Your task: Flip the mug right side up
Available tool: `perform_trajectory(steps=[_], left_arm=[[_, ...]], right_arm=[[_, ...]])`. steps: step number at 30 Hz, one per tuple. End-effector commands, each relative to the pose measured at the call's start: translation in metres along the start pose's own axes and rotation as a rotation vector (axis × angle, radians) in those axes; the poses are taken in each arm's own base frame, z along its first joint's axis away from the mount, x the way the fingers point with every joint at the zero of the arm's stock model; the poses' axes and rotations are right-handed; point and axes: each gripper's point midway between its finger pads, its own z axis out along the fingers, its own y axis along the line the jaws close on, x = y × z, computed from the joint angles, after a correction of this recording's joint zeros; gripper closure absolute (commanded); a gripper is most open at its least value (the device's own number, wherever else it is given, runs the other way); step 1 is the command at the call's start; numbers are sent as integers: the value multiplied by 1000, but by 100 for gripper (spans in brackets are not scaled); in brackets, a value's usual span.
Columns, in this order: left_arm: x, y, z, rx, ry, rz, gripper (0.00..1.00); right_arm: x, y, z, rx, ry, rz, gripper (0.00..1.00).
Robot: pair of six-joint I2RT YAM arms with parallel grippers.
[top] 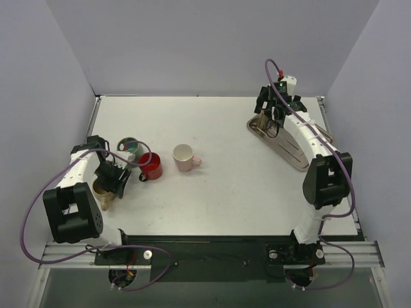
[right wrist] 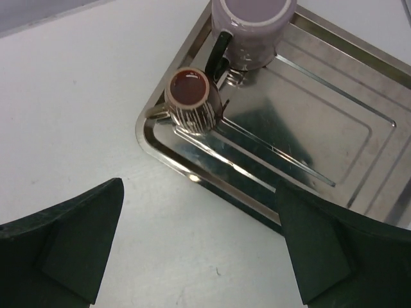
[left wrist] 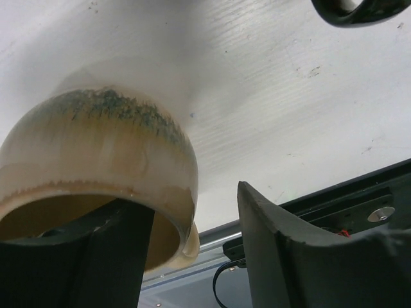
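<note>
I should next move my right gripper to the brown striped cup on the steel tray, beside the lavender mug, and close it around the cup's body [top: 262, 122] [right wrist: 194, 110].
A tan mug [top: 101, 188] with a blue-green glazed band stands at the table's left edge, its mouth facing up and its handle toward the near side. In the left wrist view the tan mug [left wrist: 96, 154] fills the left half. My left gripper [left wrist: 192, 208] straddles its rim: one finger [left wrist: 96, 256] reaches inside the mouth, the other finger [left wrist: 282, 250] stands outside, a clear gap away from the wall. In the overhead view the left gripper [top: 113, 179] sits just right of the mug. My right gripper [right wrist: 200, 189] hangs open at the back left part of a tray, nothing between its fingers.
A teal mug [top: 130, 149], a red mug [top: 151, 166] and a pink mug [top: 185, 156] stand in a row right of the tan one. A steel tray [right wrist: 308, 147] at the back right holds a small brown striped cup [right wrist: 191, 101] and a lavender mug [right wrist: 253, 29].
</note>
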Motion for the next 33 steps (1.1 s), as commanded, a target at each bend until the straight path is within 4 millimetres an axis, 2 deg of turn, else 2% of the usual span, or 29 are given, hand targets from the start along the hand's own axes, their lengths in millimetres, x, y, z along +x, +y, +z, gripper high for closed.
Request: perform_trajectory(steps=[1, 2, 3, 4, 5, 6, 8, 9, 10, 11, 12, 13, 14, 15, 23, 29, 31, 32, 33], left_arm=[[-12, 0, -27, 0, -101, 37, 35], [-13, -1, -32, -1, -113, 38, 30], [-16, 0, -42, -19, -138, 43, 28], [-17, -1, -46, -22, -149, 42, 24], [-20, 0, -54, -43, -174, 45, 22], [-21, 1, -58, -54, -184, 41, 21], [-22, 1, -66, -71, -198, 35, 21], [-24, 0, -72, -77, -210, 32, 21], [-24, -1, -74, -76, -218, 30, 21], [-26, -2, -78, -80, -232, 36, 21], [-28, -5, -82, -79, -252, 41, 21], [-27, -7, -84, -72, -253, 41, 21], [-29, -8, -88, -72, -268, 44, 20], [-29, -10, -89, -67, -269, 47, 21], [-33, -18, -100, -54, -320, 60, 21], [-35, -19, -103, -53, -330, 63, 21], [-34, -18, -103, -60, -328, 63, 21], [-34, -19, -103, -59, -328, 62, 21], [-34, -19, -105, -59, -334, 63, 21]], right_arm=[[-27, 2, 25, 35, -17, 41, 2], [-18, 5, 39, 47, 7, 36, 2], [-30, 7, 41, 46, -16, 50, 2], [-22, 8, 56, 64, 4, 52, 2], [-27, 10, 62, 71, -4, 62, 2], [-14, 10, 77, 90, 31, 52, 1], [-21, 16, 92, 98, 32, 59, 1], [-8, 15, 105, 118, 67, 45, 1], [-19, 19, 106, 109, 45, 56, 1], [-6, 16, 120, 135, 76, 45, 1], [-15, 18, 122, 134, 57, 56, 1], [-6, 16, 131, 148, 77, 57, 1], [-10, 14, 134, 150, 70, 70, 1], [-3, 15, 140, 146, 85, 79, 2], [18, 7, 159, 176, 127, 124, 10], [33, 5, 171, 167, 164, 127, 27], [35, 6, 171, 157, 174, 126, 41], [33, 6, 169, 153, 173, 130, 51], [37, 5, 169, 153, 181, 128, 54]])
